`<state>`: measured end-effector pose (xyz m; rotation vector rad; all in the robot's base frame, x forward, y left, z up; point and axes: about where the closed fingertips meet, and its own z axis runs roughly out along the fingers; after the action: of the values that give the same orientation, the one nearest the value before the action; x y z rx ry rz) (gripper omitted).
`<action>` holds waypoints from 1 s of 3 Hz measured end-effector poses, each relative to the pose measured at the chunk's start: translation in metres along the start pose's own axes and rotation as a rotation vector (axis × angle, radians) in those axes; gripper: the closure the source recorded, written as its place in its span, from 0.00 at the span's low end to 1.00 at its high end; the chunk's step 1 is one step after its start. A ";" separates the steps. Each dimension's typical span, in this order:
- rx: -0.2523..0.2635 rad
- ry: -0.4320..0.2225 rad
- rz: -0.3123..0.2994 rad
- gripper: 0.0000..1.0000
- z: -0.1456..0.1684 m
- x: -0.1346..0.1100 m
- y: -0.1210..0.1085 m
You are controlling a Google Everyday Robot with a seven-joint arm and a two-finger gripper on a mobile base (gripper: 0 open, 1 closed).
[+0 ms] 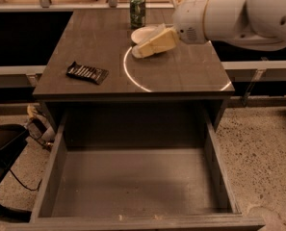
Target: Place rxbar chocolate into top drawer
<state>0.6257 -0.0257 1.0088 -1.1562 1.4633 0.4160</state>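
The rxbar chocolate's middle [85, 73] is the next place for my gripper. It should go and close there, with its fingers on the bar's long sides.
The rxbar chocolate [87, 72], a flat bar in a black wrapper with pale stripes, lies on the left part of the tabletop. The top drawer [133, 182] is pulled wide open below the table's front edge, its bare bottom holding nothing. My gripper [141, 49], cream-coloured on a white arm, hovers above the middle of the tabletop, pointing left. It is to the right of the bar and well apart from it.
A green can [137, 11] stands at the back of the grey-brown tabletop [181, 76]. A white bowl [141, 32] sits in front of it, partly behind my gripper. A speckled floor lies to the right, and cables and a dark object to the left.
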 end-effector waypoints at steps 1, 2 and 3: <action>-0.069 -0.007 -0.020 0.00 0.050 0.001 0.014; -0.136 0.008 -0.006 0.00 0.091 0.015 0.031; -0.194 0.013 0.045 0.00 0.122 0.037 0.055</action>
<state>0.6527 0.0802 0.9240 -1.2828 1.4876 0.5934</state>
